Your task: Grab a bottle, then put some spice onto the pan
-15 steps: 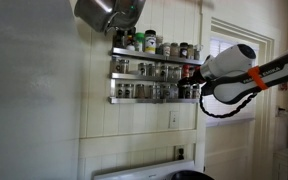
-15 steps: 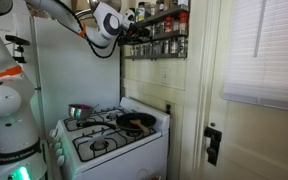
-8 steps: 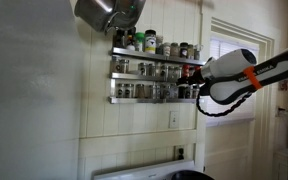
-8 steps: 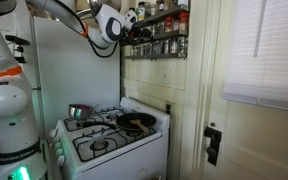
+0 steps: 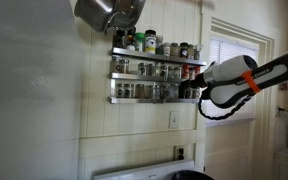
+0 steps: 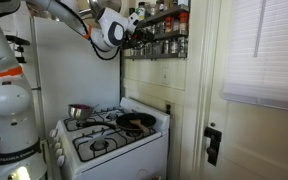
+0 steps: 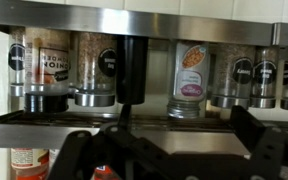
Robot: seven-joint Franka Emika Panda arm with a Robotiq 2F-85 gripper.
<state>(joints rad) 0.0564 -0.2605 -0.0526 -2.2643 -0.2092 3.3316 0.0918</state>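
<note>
The robot's gripper needs to close on the labelled body of the jar (image 5: 172, 91) (image 7: 191, 73) with the pale red-and-white label, on the bottom shelf of the rack next to the black jar.
A wall rack (image 5: 154, 77) holds rows of spice jars; it also shows in an exterior view (image 6: 156, 34). My gripper (image 5: 193, 86) is at the rack's end, level with its lower shelves, and is seen close to the jars in an exterior view (image 6: 133, 38). In the wrist view my gripper (image 7: 164, 136) is open and empty. Its dark fingers (image 7: 256, 138) stand wide apart in front of a steel shelf (image 7: 144, 125). A jar with a pale red-and-white label (image 7: 190, 78) stands just beyond the gap. The dark round pan (image 6: 136, 121) sits on the stove's back burner, far below.
A shiny steel pot (image 6: 79, 111) sits on the white stove (image 6: 104, 145) next to the pan. Another steel pot (image 5: 107, 11) hangs close to the camera at the top. More jars (image 7: 42, 65) flank the labelled one. A door (image 6: 259, 110) stands beside the stove.
The arm has dropped slightly and edged closer to the rack. The gripper stays open and nothing has been taken.
</note>
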